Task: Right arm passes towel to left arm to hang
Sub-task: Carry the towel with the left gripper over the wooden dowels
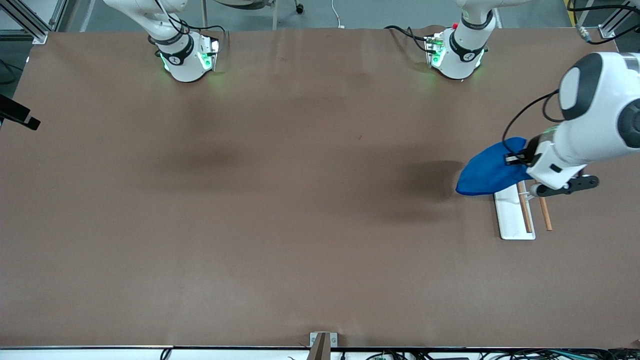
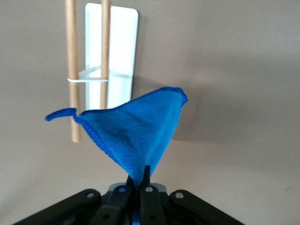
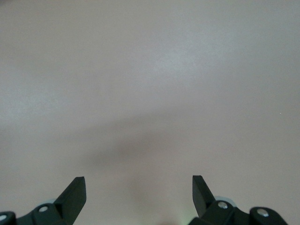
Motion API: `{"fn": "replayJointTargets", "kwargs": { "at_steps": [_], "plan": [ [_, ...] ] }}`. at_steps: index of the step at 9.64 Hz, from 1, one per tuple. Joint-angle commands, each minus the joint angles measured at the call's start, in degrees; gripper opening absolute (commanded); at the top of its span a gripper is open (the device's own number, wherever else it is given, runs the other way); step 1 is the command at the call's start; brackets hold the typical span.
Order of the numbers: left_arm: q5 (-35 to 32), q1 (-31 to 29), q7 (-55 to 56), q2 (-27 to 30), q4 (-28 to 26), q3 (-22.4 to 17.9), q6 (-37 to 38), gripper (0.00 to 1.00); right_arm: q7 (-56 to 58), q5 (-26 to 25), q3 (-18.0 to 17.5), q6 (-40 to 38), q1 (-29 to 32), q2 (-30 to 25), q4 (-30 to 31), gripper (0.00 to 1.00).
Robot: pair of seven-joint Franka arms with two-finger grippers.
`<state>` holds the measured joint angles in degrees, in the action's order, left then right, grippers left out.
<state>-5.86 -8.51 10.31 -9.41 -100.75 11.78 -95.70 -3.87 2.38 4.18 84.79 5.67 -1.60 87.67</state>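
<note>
Next, my left gripper releases the blue towel hanging over the near half of the rack's wooden rods (image 1: 522, 182) (image 2: 97, 96).
The blue towel (image 1: 487, 172) hangs bunched in the air, pinched at one point by my left gripper (image 1: 517, 159), which is shut on it. It hovers over the table just beside the end of the hanging rack that lies farther from the front camera. In the left wrist view the towel (image 2: 136, 131) fans out from the left gripper (image 2: 139, 180), with a small loop sticking out at one corner. My right gripper (image 3: 139, 185) is open over bare table and holds nothing. Both arms' bases show in the front view.
The rack has a white base plate (image 1: 512, 217) and two wooden rods (image 1: 545, 214) on a thin wire stand, at the left arm's end of the brown table (image 1: 280, 200). A black object (image 1: 17, 116) juts in at the right arm's end. A small bracket (image 1: 320, 342) sits at the near edge.
</note>
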Motion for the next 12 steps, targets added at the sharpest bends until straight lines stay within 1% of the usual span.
{"fn": "replayJointTargets", "kwargs": {
  "at_steps": [1,2,4,8,9,12],
  "plan": [
    [-3.1,-2.2,-3.1,-1.39,-1.99,0.61,-3.51,0.0,0.79,-3.32,-0.58,-0.41,0.04,0.1,-0.74,1.0],
    [-3.11,-2.39,-3.11,-2.36,-1.9,0.61,-5.18,0.0,0.79,-4.3,-0.75,-0.5,-0.22,0.1,-0.74,1.0],
    [-2.84,-4.75,-3.11,-4.29,-1.73,0.52,-7.47,0.0,0.71,-3.96,-0.67,-0.5,0.04,0.1,-0.92,1.0],
    [-2.4,-8.97,-3.19,-4.83,-0.94,0.61,-7.92,0.0,0.71,-3.7,-0.58,-0.59,0.13,0.1,-0.83,1.0],
    [-2.49,-9.68,-4.24,-4.83,-0.85,0.61,-8.01,0.0,0.71,-3.61,-0.49,-1.38,0.22,0.1,-0.83,1.0],
    [-0.74,-14.94,-10.64,-5.44,-1.02,0.61,-9.31,0.0,0.62,-3.61,-0.49,-1.56,0.22,0.1,-0.74,1.0]
  ]
}}
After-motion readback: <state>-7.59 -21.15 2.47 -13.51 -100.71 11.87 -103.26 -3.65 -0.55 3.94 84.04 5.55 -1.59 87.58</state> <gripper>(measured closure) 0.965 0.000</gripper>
